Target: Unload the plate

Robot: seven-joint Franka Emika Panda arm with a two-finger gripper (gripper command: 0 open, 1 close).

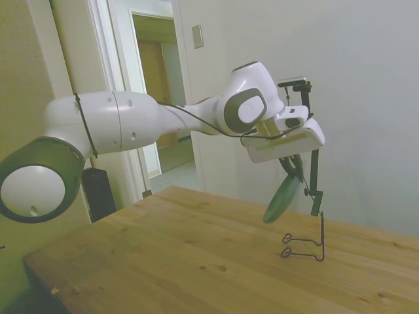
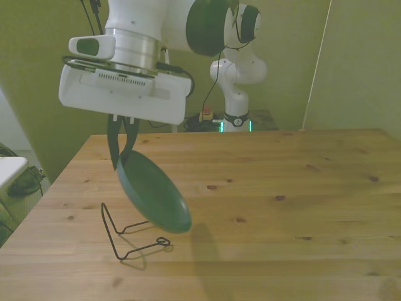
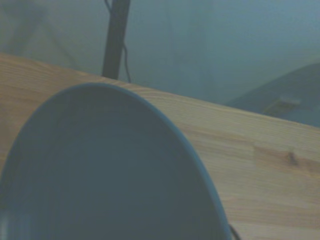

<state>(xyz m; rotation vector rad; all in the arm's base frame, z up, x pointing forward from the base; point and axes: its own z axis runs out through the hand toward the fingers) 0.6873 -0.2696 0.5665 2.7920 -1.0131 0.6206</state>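
Note:
Next, my gripper lets go of the dark green plate flat on the bare table (image 1: 236, 225) beside the looped ends of the wire stand.
The dark green plate (image 2: 153, 193) hangs tilted in the air, gripped by its upper rim. My gripper (image 2: 121, 155) is shut on that rim, with dark fingers (image 2: 113, 145) on either side of it. From the side, the plate (image 1: 282, 197) shows nearly edge-on under the gripper (image 1: 296, 171), above and slightly to the left of the stand. The thin black wire stand (image 2: 128, 233) rests empty on the table beneath the plate; it is seen also in the side view (image 1: 308, 245). Up close in the wrist view, the plate's (image 3: 105, 175) inner face fills the lower left of the picture.
The wooden table (image 2: 282, 207) stretches wide to the front view's right of the stand. A white robot base (image 2: 237, 88) stands behind the far edge. In the side view an open doorway (image 1: 160, 98) lies behind the arm.

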